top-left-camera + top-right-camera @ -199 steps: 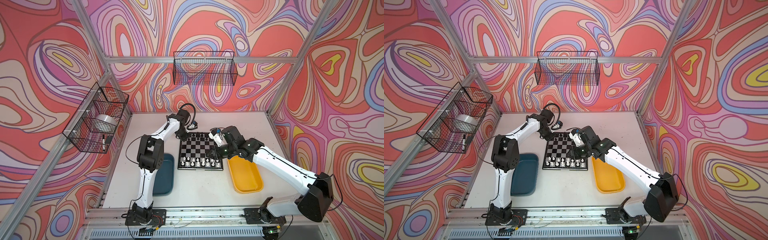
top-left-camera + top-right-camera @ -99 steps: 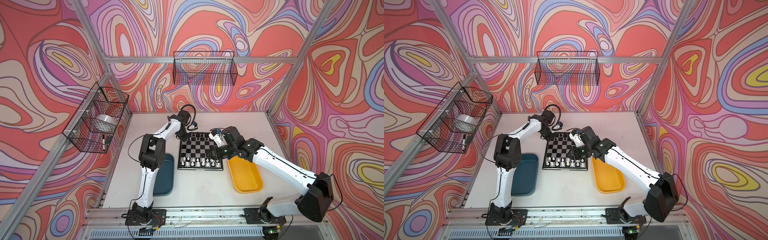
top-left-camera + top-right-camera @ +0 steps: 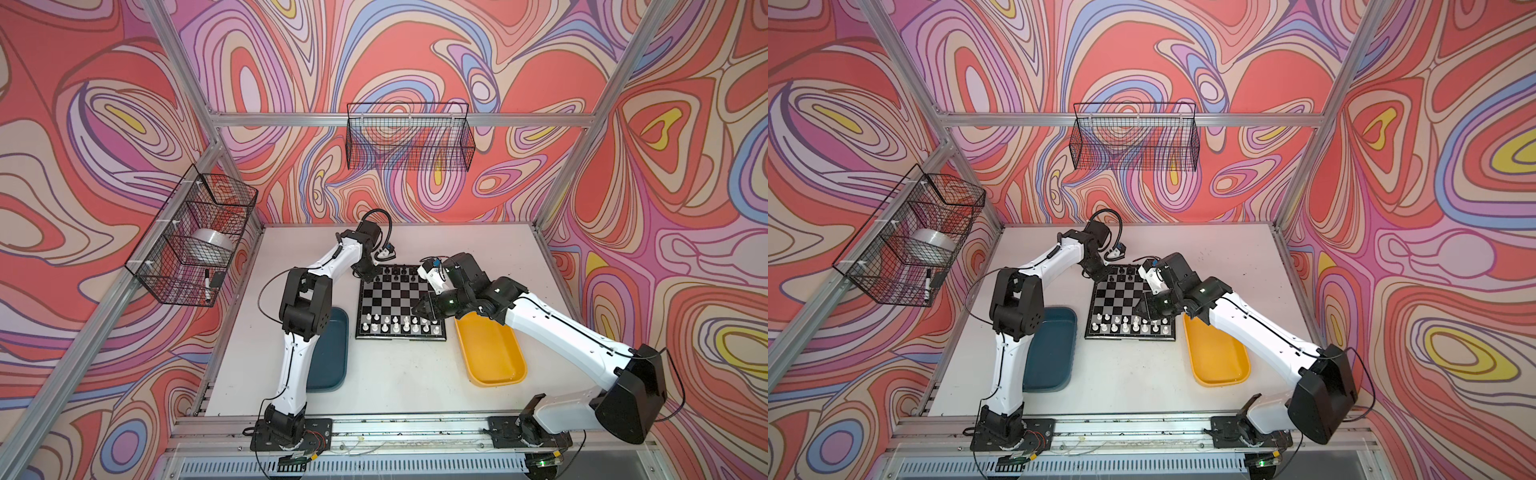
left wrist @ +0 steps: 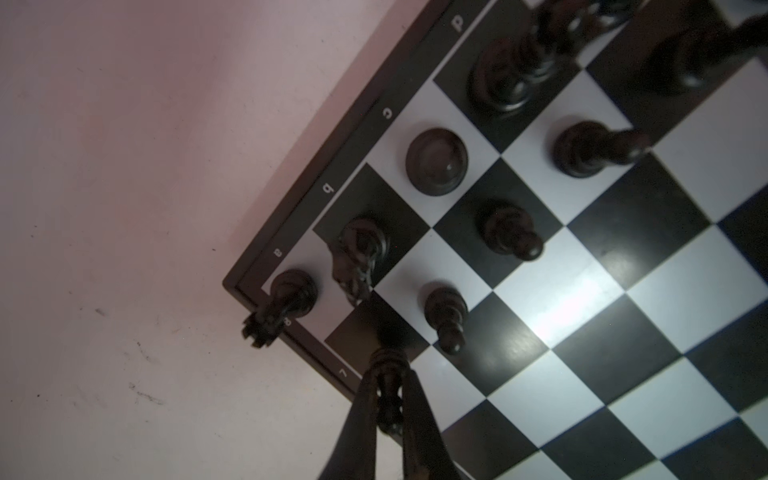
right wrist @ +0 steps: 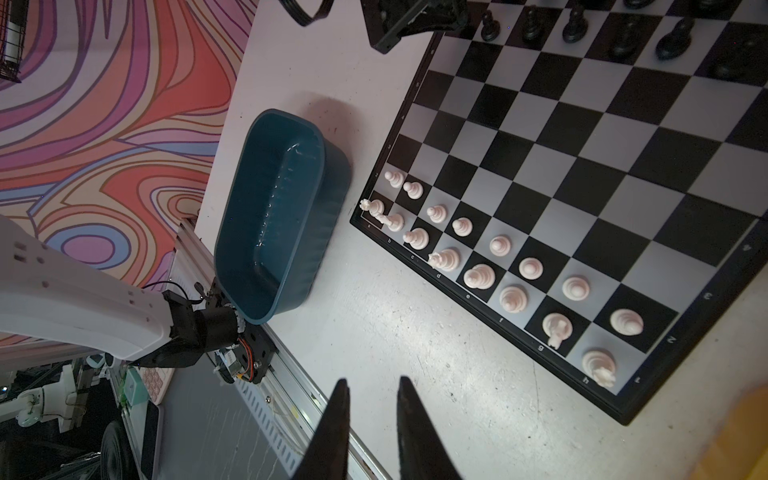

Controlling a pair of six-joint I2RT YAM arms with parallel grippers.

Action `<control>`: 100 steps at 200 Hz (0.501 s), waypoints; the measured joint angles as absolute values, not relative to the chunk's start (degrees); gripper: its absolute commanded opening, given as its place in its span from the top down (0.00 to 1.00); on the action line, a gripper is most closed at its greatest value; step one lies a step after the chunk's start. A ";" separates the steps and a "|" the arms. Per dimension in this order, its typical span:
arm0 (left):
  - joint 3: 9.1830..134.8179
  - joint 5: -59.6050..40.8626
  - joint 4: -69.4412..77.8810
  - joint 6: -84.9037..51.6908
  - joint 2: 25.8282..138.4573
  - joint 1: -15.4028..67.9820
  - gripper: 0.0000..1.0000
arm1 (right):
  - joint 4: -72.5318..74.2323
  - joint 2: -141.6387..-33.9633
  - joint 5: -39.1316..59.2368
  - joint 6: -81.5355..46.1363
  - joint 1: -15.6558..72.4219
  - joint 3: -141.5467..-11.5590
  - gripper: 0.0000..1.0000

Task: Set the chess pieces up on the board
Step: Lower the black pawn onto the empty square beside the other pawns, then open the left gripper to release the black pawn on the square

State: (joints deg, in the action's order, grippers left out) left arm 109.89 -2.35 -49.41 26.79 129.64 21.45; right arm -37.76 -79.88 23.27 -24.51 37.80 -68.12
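I should use my left gripper to set the black pawn free on the empty dark square (image 3: 368,280) (image 4: 381,350) in front of the black corner rook.
The board (image 3: 398,300) (image 3: 1126,297) lies mid-table in both top views. Several white chess pieces (image 3: 400,325) (image 5: 478,276) fill its two near rows. Several black chess pieces (image 3: 397,272) (image 4: 436,162) stand along its far edge. My left gripper (image 3: 365,276) (image 4: 388,370) hangs over the board's far left corner, shut on a black pawn (image 4: 390,415), just above an empty dark square beside the corner rook (image 4: 293,291). My right gripper (image 3: 417,309) (image 5: 372,380) hovers over the board's right side, fingers slightly apart with nothing between them.
A teal tray (image 3: 328,353) (image 5: 270,216) lies left of the board and a yellow tray (image 3: 490,353) right of it. Wire baskets hang on the back wall (image 3: 409,141) and the left wall (image 3: 191,237). An aluminium rail (image 3: 374,428) runs along the front edge.
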 measured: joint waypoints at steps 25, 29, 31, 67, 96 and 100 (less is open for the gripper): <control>109.89 -2.26 -49.10 26.79 130.04 21.45 0.85 | -37.76 -79.92 23.27 -24.51 37.80 -68.12 0.79; 109.89 -2.26 -49.01 26.79 130.10 21.45 0.85 | -37.76 -79.94 23.27 -24.51 37.80 -68.12 0.79; 109.89 -2.28 -48.99 26.79 130.15 21.45 0.85 | -37.76 -79.96 23.27 -24.51 37.80 -68.12 0.79; 109.89 -2.11 -48.58 26.79 130.43 21.45 0.84 | -37.76 -80.31 23.27 -24.51 37.80 -68.12 0.79; 109.89 -2.00 -48.51 26.79 130.67 21.45 0.83 | -37.76 -80.84 23.27 -24.49 37.80 -68.12 0.79; 109.89 -2.00 -48.51 26.79 130.72 21.45 0.82 | -37.76 -80.90 23.29 -24.49 37.80 -68.12 0.79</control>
